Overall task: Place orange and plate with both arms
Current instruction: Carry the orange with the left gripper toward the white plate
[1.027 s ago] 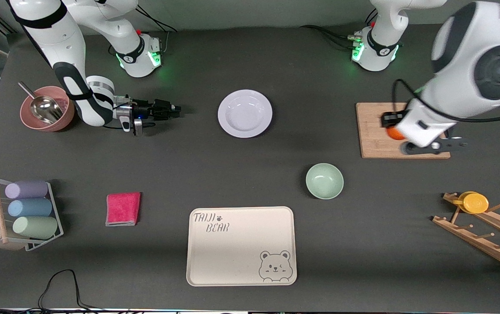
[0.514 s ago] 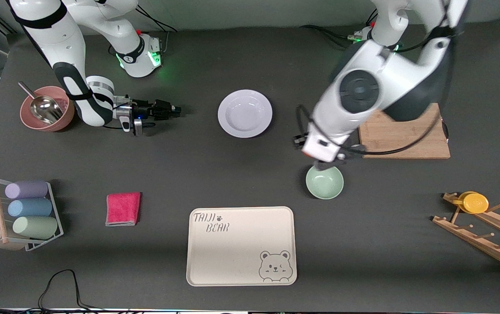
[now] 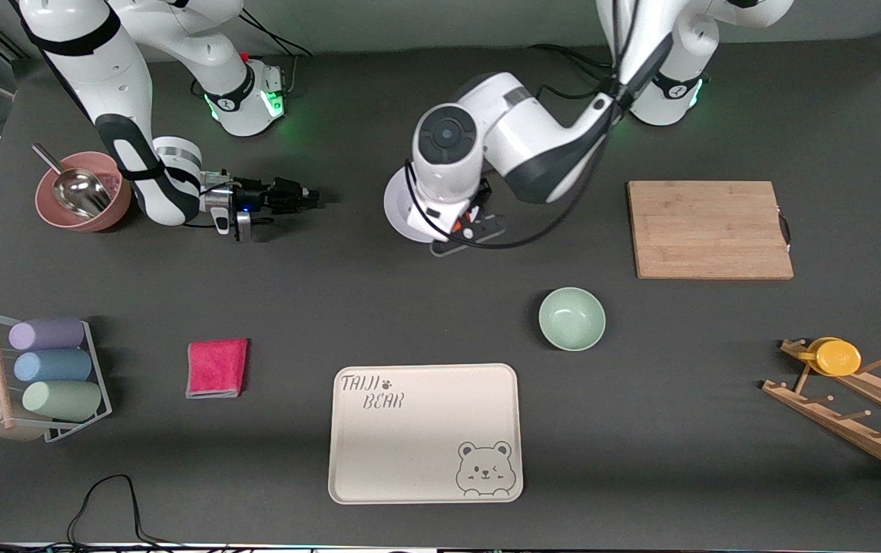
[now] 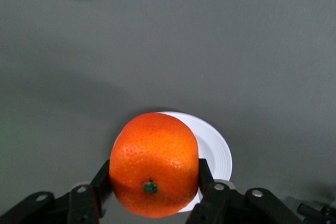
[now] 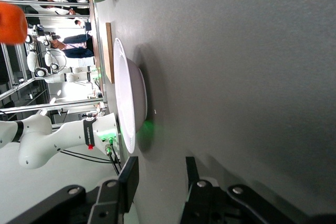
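Note:
Next, my left gripper sets the orange free in the middle of the plate (image 3: 427,209) (image 4: 181,160).
My left gripper (image 3: 467,228) is shut on the orange (image 4: 154,163) and holds it in the air over the plate's edge nearer the front camera. In the front view the arm hides most of the pale plate (image 3: 398,207). The left wrist view shows the plate (image 4: 215,153) below the orange, with black fingers (image 4: 206,174) pressed on both sides of the fruit. My right gripper (image 3: 309,194) is open and empty, low by the table, beside the plate toward the right arm's end. In the right wrist view the plate (image 5: 128,93) lies ahead of that gripper (image 5: 160,182), and the orange (image 5: 11,22) shows above it.
A bare wooden cutting board (image 3: 709,229) lies toward the left arm's end. A mint bowl (image 3: 571,318) and a cream bear tray (image 3: 425,432) sit nearer the front camera. A pink bowl with a scoop (image 3: 83,192), a red cloth (image 3: 216,368) and a cup rack (image 3: 48,376) stand toward the right arm's end.
My left arm has carried the orange from the cutting board, past the mint bowl, to over the plate. The right arm has not moved.

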You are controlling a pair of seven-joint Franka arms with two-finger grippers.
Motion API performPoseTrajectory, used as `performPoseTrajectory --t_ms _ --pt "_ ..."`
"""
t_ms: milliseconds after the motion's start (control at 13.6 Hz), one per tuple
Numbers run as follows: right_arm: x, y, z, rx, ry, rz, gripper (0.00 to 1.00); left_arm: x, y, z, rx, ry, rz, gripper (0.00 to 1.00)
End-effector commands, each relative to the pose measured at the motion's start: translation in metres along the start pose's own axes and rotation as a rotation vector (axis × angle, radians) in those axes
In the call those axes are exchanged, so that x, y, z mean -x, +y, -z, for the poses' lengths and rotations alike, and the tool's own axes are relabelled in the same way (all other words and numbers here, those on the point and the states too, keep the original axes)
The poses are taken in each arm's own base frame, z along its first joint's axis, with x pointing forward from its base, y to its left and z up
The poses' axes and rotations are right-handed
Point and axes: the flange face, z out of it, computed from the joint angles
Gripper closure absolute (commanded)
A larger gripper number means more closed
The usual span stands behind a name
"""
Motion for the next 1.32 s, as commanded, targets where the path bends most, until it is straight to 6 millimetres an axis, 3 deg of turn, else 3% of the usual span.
performPoseTrajectory --t_ms 0,147,440,660,880,1247 --pt "-0.001 0.009 -0.003 -0.001 -0.003 0.025 0.57 0.041 0.005 -0.027 -0.008 0.055 -0.005 1.0" --pt "0.001 0.013 -0.004 0.002 -0.009 0.024 0.57 0.067 0.009 -0.055 0.001 0.07 -0.05 1.0" --pt "0.0 0.013 -0.004 0.001 -0.008 0.03 0.57 0.081 0.005 -0.116 0.021 0.1 -0.062 1.0" --pt "-0.001 0.012 -0.006 -0.014 -0.009 0.031 0.57 0.088 0.009 -0.151 0.012 0.122 -0.05 1.0" --pt "-0.001 0.012 -0.006 -0.015 -0.01 0.031 0.57 0.09 0.012 -0.173 0.021 0.125 -0.042 1.0" --pt "-0.001 0.012 -0.006 -0.015 -0.008 0.031 0.57 0.096 0.014 -0.175 0.026 0.125 -0.026 1.0"
